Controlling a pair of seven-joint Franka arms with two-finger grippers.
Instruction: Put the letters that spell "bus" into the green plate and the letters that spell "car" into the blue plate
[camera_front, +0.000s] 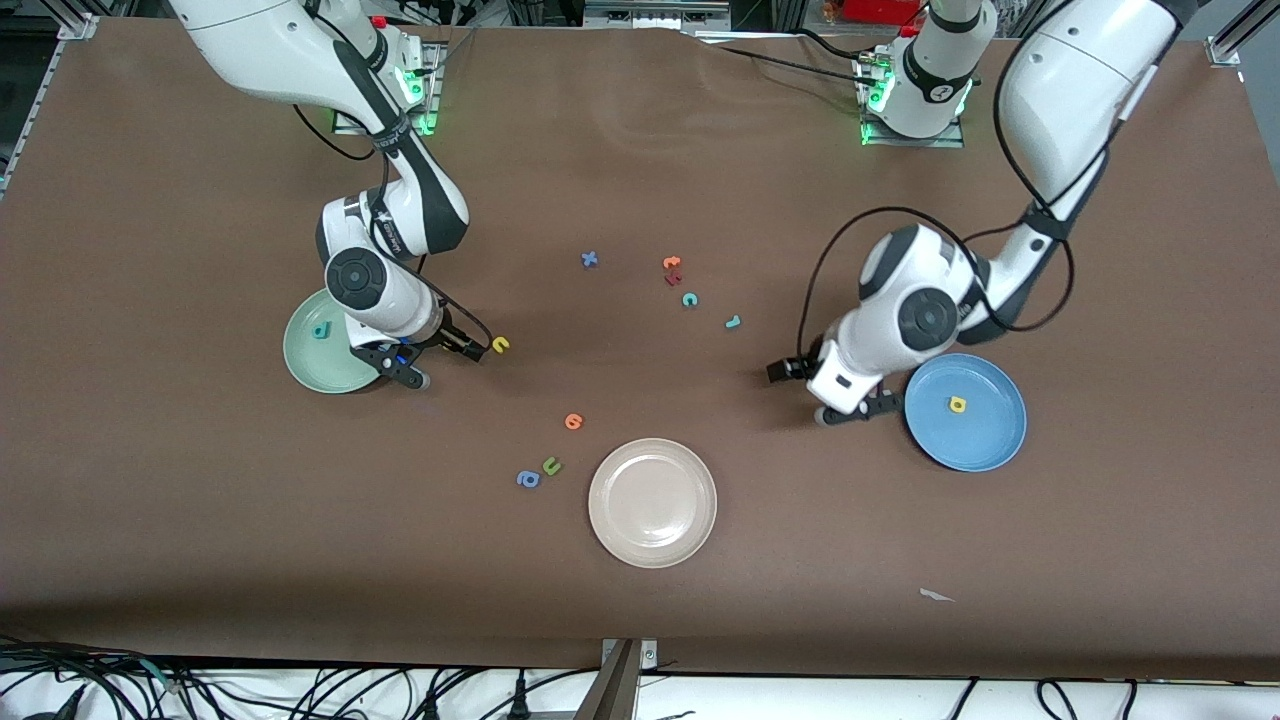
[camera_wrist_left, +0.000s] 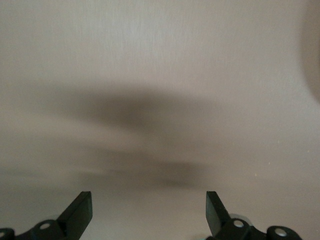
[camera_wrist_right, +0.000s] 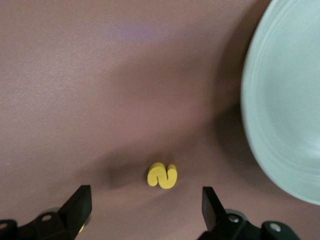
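The teal r (camera_front: 733, 322) is nearer to my left gripper than the teal c. I should move that left gripper to the r next and close it there.
The green plate (camera_front: 305, 360) holds a teal b (camera_front: 320, 331). Beside it, toward the middle of the table, my right gripper (camera_front: 395, 365) hangs open and low. A yellow s (camera_wrist_right: 162, 175) lies flat on the table just ahead of its fingertips, next to the plate's rim (camera_wrist_right: 280, 125). A yellow u (camera_front: 500, 345) lies a little farther toward the middle. The blue plate (camera_front: 985, 440) holds a yellow a (camera_front: 957, 404). My left gripper (camera_front: 850, 408) is open and empty over bare table beside it. A teal c (camera_front: 689, 299) and a teal r (camera_front: 733, 321) lie mid-table.
A cream plate (camera_front: 652, 502) sits nearer the front camera. Near it lie an orange letter (camera_front: 573, 421), a green u (camera_front: 551, 465) and a blue a (camera_front: 528, 479). A blue x (camera_front: 590, 259), an orange letter (camera_front: 671, 263) and a dark red one (camera_front: 673, 279) lie by the c.
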